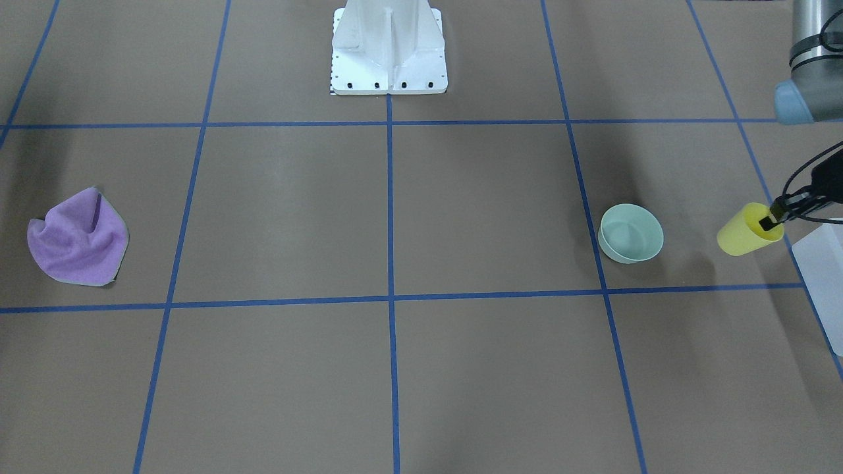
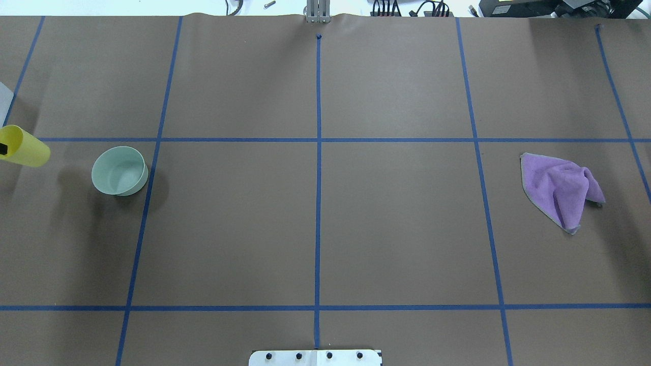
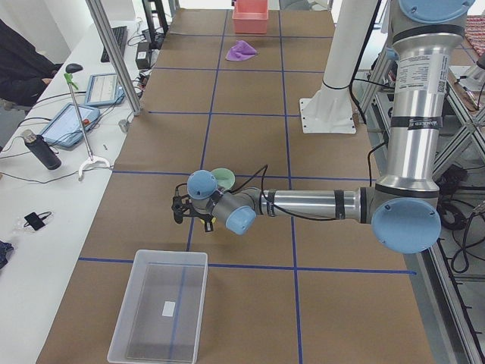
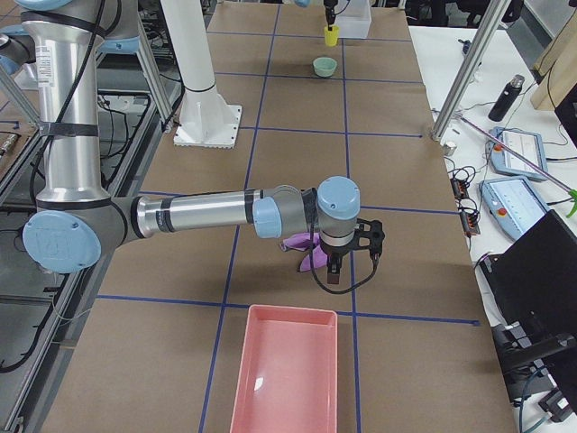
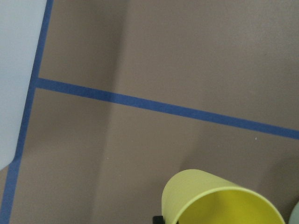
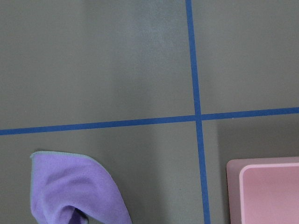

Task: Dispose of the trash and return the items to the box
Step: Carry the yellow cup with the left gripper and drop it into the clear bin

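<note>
My left gripper will release the small yellow cup inside the translucent white box [image 1: 836, 272], close to the side of the box that faces the mint-green bowl.
My left gripper [image 1: 769, 220] is shut on the rim of the small yellow cup [image 1: 747, 230] and holds it tilted above the table. A black finger shows inside the rim. The cup also shows in the overhead view [image 2: 25, 147] and the left wrist view [image 5: 219, 200]. The translucent white box [image 1: 823, 266] stands just beside the cup, at the table's left end [image 3: 159, 307]. The mint-green bowl [image 1: 631, 233] [image 2: 119, 170] sits upright on the table, a little toward the centre from the cup. My right gripper [image 4: 338, 266] hangs over a purple cloth; I cannot tell whether it is open or shut.
The crumpled purple cloth [image 2: 559, 190] lies at the table's right end, also in the right wrist view [image 6: 74, 193]. A pink bin [image 4: 288, 370] stands beyond it at that end [image 6: 266, 193]. The white pedestal base [image 1: 388, 46] is at the robot's edge.
</note>
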Robot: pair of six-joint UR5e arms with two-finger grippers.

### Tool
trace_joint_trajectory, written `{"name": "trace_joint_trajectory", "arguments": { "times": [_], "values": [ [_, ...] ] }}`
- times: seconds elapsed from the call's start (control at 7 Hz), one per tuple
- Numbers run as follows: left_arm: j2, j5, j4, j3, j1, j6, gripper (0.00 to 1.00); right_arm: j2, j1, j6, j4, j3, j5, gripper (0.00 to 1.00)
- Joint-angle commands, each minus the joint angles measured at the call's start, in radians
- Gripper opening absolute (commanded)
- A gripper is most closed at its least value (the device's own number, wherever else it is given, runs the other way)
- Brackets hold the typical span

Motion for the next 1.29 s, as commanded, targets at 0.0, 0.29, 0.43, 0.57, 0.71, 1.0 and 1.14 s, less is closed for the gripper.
{"name": "trace_joint_trajectory", "arguments": {
  "times": [0.0, 0.29, 0.43, 0.57, 0.71, 1.0, 1.14],
  "values": [
    [-0.011, -0.031, 0.088, 0.0, -0.104, 0.007, 0.0, 0.003, 0.0, 0.001, 0.0, 0.0, 0.01, 1.0],
    [-0.079, -0.025, 0.344, 0.003, -0.242, 0.267, 0.0, 0.009, 0.0, 0.001, -0.003, -0.003, 0.011, 1.0],
    [-0.159, -0.016, 0.562, 0.014, -0.314, 0.445, 0.0, 0.009, 0.0, 0.001, -0.003, -0.002, 0.011, 1.0],
    [-0.225, 0.016, 0.639, 0.088, -0.368, 0.559, 0.0, 0.009, 0.0, 0.001, -0.001, -0.005, 0.025, 1.0],
    [-0.242, 0.037, 0.612, 0.189, -0.385, 0.597, 0.0, 0.009, -0.003, 0.001, 0.0, -0.005, 0.028, 1.0],
    [-0.244, 0.038, 0.406, 0.366, -0.378, 0.553, 0.0, 0.009, -0.006, 0.001, 0.0, -0.006, 0.028, 1.0],
    [-0.241, 0.038, 0.327, 0.39, -0.356, 0.466, 0.0, 0.011, -0.006, 0.003, 0.0, -0.002, 0.028, 1.0]
  ]
}}
